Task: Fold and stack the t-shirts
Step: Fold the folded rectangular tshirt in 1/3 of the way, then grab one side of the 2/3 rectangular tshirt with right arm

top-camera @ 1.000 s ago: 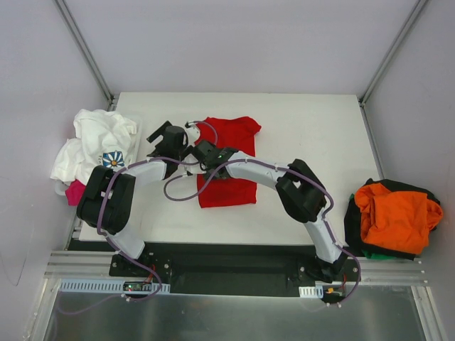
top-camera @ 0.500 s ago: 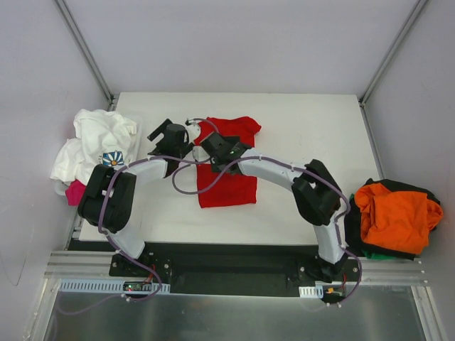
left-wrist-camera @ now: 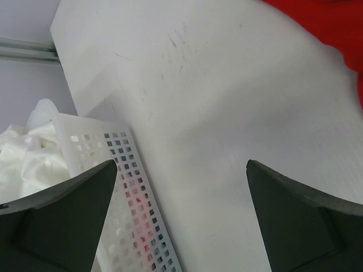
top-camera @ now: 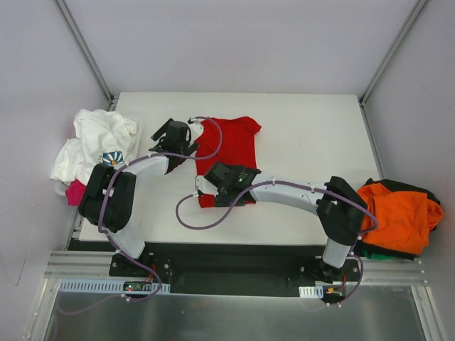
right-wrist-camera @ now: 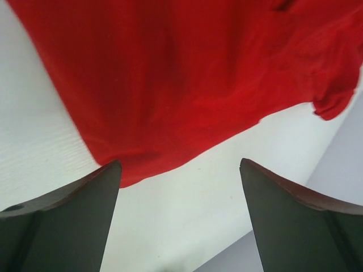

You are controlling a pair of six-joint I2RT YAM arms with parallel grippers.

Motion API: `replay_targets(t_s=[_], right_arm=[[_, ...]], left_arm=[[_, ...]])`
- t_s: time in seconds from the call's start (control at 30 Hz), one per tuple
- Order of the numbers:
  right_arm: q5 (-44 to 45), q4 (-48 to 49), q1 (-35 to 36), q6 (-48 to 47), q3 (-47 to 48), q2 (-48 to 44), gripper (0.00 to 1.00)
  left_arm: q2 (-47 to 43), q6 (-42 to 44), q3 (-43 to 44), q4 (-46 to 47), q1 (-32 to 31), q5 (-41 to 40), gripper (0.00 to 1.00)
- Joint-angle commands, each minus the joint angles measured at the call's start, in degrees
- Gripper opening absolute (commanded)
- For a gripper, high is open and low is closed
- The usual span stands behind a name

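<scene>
The red t-shirt has a near corner on the side away from the white basket, and my right gripper needs to close on it.
A plain red t-shirt (top-camera: pixel 231 145) lies spread flat in the middle of the white table (top-camera: pixel 306 142). My right gripper (top-camera: pixel 226 186) hovers open over the shirt's near left part. In the right wrist view its jaws (right-wrist-camera: pixel 181 164) are wide apart with only bare table between them, and the red t-shirt (right-wrist-camera: pixel 187 73) fills the space ahead. My left gripper (top-camera: pixel 170 135) stands open just left of the shirt's far left corner. In the left wrist view, the left gripper (left-wrist-camera: pixel 181 164) holds nothing and a red t-shirt edge (left-wrist-camera: pixel 334 22) shows at the top right.
A white t-shirt with a blue flower print (top-camera: pixel 99 138) is heaped in a white perforated basket (left-wrist-camera: pixel 136 187) off the table's left edge, with a pink one (top-camera: pixel 73 192) below it. An orange t-shirt (top-camera: pixel 394 213) lies on dark cloth (top-camera: pixel 353 227) off the right edge.
My right gripper has drawn back from the red shirt's far left part toward its near edge, with its jaws spreading wider. The left gripper has barely moved.
</scene>
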Motion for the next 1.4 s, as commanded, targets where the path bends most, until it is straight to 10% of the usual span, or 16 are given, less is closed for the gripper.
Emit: replay_targets(t_s=[0.0,1.03,1.37], right_arm=[[-4.41,-2.43,0.49,5.02,-2.03,-1.91,0.89],[-13.72,-0.58,-2.05,3.26,0.43,9.25,0.91],[-21.36,-2.33,-6.53,-0.87,2.45,13.12,0.74]], left_arm=[[0.87,-2.31,1.99,-2.04,-0.14,0.5,0.99],[0.78,-9.0,9.91,-7.31,8.12,9.11,0.99],[-0.54,-7.85,8.59,-7.22,8.82,8.94,0.99]])
